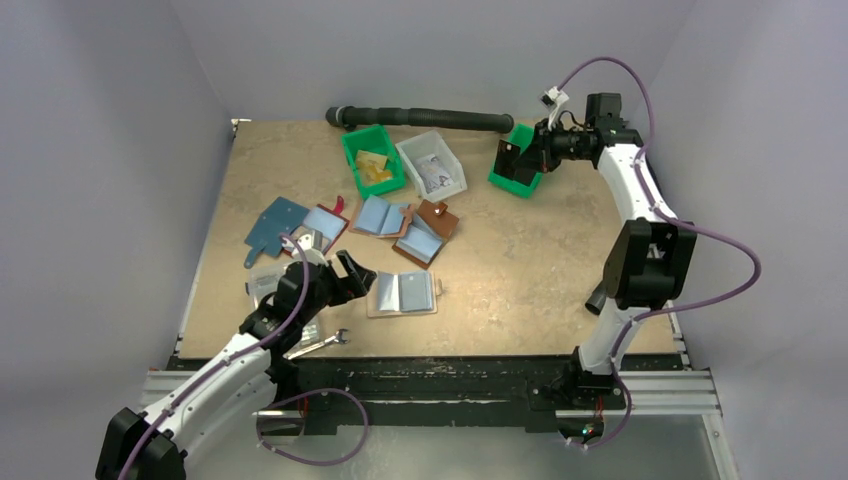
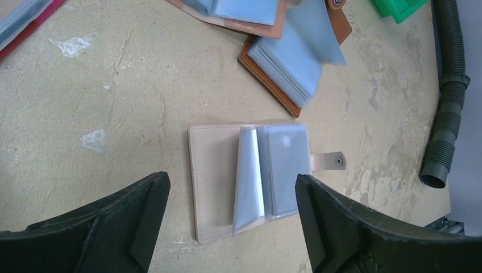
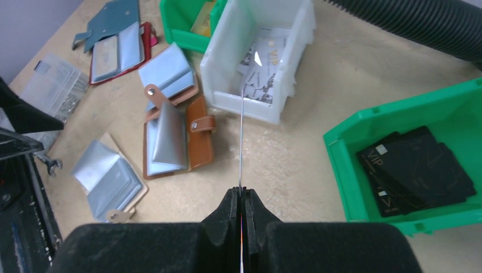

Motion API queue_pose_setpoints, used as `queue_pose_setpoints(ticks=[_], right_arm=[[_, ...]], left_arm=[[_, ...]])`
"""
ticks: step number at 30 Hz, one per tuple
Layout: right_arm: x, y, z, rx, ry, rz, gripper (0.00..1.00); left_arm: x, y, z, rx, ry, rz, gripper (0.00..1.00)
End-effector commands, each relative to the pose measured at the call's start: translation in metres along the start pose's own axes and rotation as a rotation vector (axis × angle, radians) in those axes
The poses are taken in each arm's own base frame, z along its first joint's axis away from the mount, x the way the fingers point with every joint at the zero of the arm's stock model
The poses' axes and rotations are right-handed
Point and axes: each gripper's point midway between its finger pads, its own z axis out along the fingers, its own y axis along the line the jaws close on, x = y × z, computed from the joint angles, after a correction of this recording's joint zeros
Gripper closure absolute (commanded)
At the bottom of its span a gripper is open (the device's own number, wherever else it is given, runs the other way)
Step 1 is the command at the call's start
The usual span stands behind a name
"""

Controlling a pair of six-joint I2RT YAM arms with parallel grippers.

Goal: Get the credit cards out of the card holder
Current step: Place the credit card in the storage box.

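I should use my right gripper to let go of the credit card on top of the black cards in the green bin [image 1: 522,170] [image 3: 419,172].
The card holder [image 2: 219,182] lies open on the table, a cream case with clear sleeves and a snap tab; its right sleeves are empty, a bluish clear stack. It also shows in the top view [image 1: 400,293]. My left gripper [image 2: 232,181] is open and empty just above the holder, one finger on each side of it, and shows in the top view [image 1: 358,270]. My right gripper [image 3: 241,190] is shut on a thin card [image 3: 241,142] seen edge-on. In the top view that card [image 1: 507,160] looks dark and my right gripper [image 1: 520,155] hangs by the back-right green bin.
A green bin [image 3: 364,165] holds black cards; a white bin [image 3: 227,51] holds pale cards. A second green bin [image 1: 372,160] stands at the back. Brown wallets [image 1: 420,230], a teal wallet [image 1: 272,225], a clear box [image 1: 265,288], a wrench [image 1: 325,342] and a black hose [image 1: 430,118] lie around.
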Motion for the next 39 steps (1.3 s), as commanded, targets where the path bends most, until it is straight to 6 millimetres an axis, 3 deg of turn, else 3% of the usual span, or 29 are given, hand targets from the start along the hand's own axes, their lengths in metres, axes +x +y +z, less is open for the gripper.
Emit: queue_pose_setpoints(ticks=[1, 22, 39], right_arm=[[-0.022, -0.022, -0.008, 0.103, -0.023, -0.001, 1.00], [-0.039, -0.114, 0.005, 0.378, -0.075, 0.151, 0.99], [-0.005, -0.149, 0.029, 0.436, -0.030, 0.259, 0.95]], left_arm=[[-0.020, -0.013, -0.001, 0.027, -0.052, 0.017, 0.13], [-0.018, -0.012, 0.000, 0.023, -0.043, 0.022, 0.13], [-0.016, -0.013, 0.002, 0.028, -0.037, 0.013, 0.13]])
